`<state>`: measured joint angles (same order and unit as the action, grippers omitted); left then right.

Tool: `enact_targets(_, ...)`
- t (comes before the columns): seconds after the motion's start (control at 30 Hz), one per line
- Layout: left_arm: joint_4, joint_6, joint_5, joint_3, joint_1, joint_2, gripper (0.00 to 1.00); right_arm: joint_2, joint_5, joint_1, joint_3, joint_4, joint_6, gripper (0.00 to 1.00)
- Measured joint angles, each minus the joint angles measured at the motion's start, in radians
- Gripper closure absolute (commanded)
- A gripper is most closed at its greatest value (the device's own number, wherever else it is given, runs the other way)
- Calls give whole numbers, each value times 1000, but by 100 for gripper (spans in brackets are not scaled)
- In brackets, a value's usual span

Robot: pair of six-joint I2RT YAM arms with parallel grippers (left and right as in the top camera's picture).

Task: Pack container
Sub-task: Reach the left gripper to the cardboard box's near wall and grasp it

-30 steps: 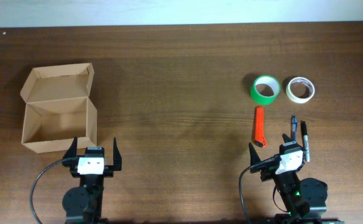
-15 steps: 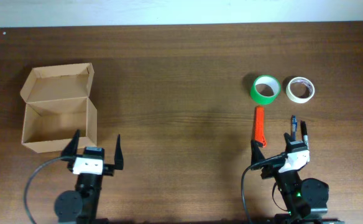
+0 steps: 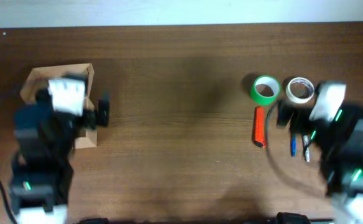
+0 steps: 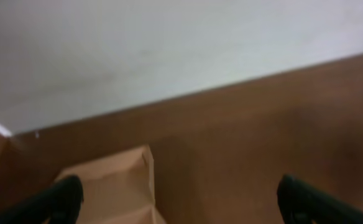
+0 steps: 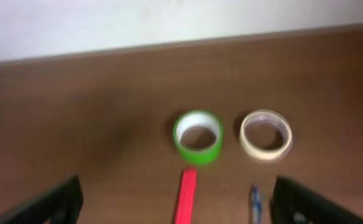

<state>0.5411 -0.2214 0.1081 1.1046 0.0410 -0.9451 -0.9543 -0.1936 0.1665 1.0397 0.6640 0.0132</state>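
Observation:
The robot's left gripper will close on the container's side (image 3: 95, 114) (image 4: 159, 217) nearest the tape rolls, next to the container's open flap lid.
The container (image 3: 56, 76) is a tan cardboard box at the left of the table with its flap lid open; my left arm covers most of it from above. In the left wrist view the container (image 4: 110, 186) lies low and left of centre, and my left gripper (image 4: 181, 202) hangs open above its right edge, holding nothing. On the right lie a green tape roll (image 3: 265, 89), a white tape roll (image 3: 299, 90), an orange stick-shaped tool (image 3: 258, 127), a blue pen (image 3: 293, 147) and a black marker (image 3: 306, 151). My right gripper (image 5: 180, 202) is open and empty above the blue pen and black marker.
The back edge of the table meets a pale wall (image 3: 181, 11). Bare brown wood (image 3: 181, 124) stretches between the container and the tape rolls. Both arms are blurred in the overhead view.
Both arms have risen from the front edge and swung forward: the left over the container, the right over the pen, marker and tape rolls. Both grippers stayed open.

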Motion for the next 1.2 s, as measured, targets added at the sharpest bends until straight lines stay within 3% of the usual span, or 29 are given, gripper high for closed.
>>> enact_targets(0.2,183,-3,-5,301,2,-242,0,-354,-39,32,477,277,-11,1)
enact_targets(0.3,187,-3,2,339,2,-295,0,-441,-45,32,576,340,-10,1)
enact_targets(0.6,238,23,11,350,38,-375,0,-567,-87,32,599,436,-9,1)
enact_targets(0.83,379,83,35,354,124,-600,0,-585,-97,32,599,446,1,1)
enact_targets(1.03,406,87,54,354,125,-698,25,-585,-97,32,599,447,13,1)
enact_targets(1.2,430,89,14,354,125,-743,26,-585,-96,32,599,447,13,1)
